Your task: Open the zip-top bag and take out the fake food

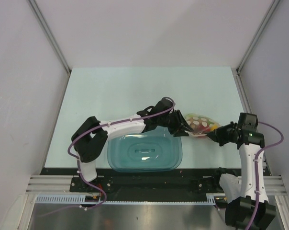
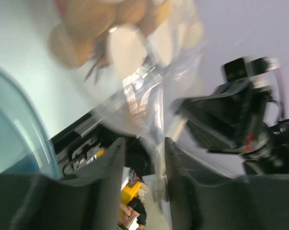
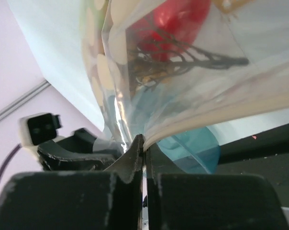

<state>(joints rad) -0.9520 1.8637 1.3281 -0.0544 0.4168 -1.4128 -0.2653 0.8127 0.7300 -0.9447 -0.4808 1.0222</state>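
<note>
My left gripper's open fingers have the bag's thin film deep between them, so that gripper should back off and pinch the zip edge's corner (image 1: 188, 132) with its fingers.
The zip-top bag (image 1: 200, 122), clear with white dots, hangs between my two grippers just right of the tub. Fake food shows inside it: a red piece (image 3: 175, 21) over dark stems (image 3: 187, 55), and blurred orange-brown balls (image 2: 87, 24). My right gripper (image 1: 213, 135) is shut on the bag's white zip edge (image 3: 221, 112), its jaws (image 3: 143, 141) pressed together. My left gripper (image 1: 184, 129) is at the bag's left edge. Its fingers (image 2: 111, 177) stand apart, with the bag's thin film (image 2: 154, 129) running down between them, close to the right finger.
The teal translucent tub (image 1: 144, 152) sits on the table in front of the left arm, directly left of and below the bag; it also shows in the left wrist view (image 2: 15, 139) and the right wrist view (image 3: 194, 148). The table's near edge rail (image 1: 149, 171) lies on the near side of the tub.
</note>
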